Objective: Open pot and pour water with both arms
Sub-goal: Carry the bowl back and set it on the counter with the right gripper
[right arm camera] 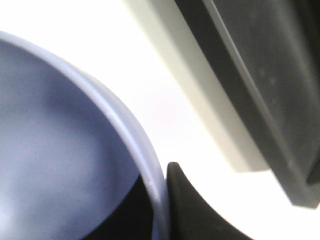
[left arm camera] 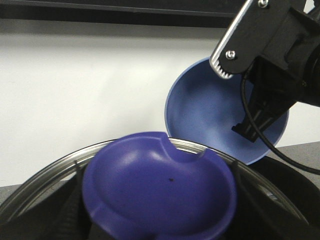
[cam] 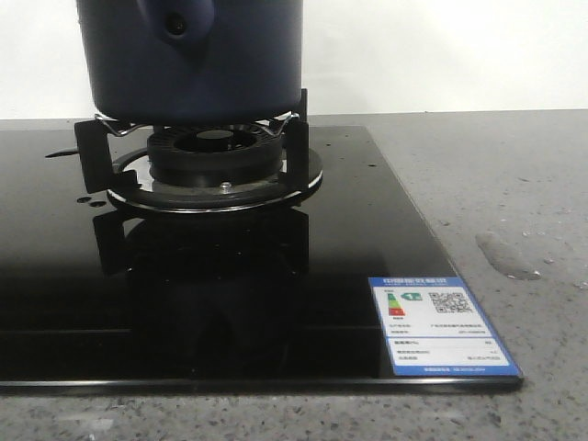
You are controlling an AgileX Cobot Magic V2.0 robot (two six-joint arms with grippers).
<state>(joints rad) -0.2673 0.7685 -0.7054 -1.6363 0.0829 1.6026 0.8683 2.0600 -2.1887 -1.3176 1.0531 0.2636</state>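
I need to set the blue bowl on the grey stone counter [cam: 579, 241] beside the wet patch with my right gripper.
The dark navy pot [cam: 188, 64] stands on the burner's grate [cam: 197, 156], its top cut off by the front view's edge. Neither gripper shows in that view. In the left wrist view my left gripper [left arm camera: 160, 222] holds up a steel-rimmed lid [left arm camera: 45, 175] by its purple dished knob [left arm camera: 160, 190], with dark fingers [left arm camera: 67, 220] flanking the knob and the wall behind. My right gripper [left arm camera: 247, 127] is shut on the rim of a lighter blue bowl [left arm camera: 205, 115], tilted just beyond the lid. Up close, that rim [right arm camera: 150, 170] is pinched between the black fingers [right arm camera: 192, 210].
A black glass cooktop [cam: 367, 239] carries a blue and white label [cam: 441, 323] near its front right corner. A wet patch [cam: 503, 257] lies on the grey stone counter [cam: 514, 184] to the right. A white wall rises behind.
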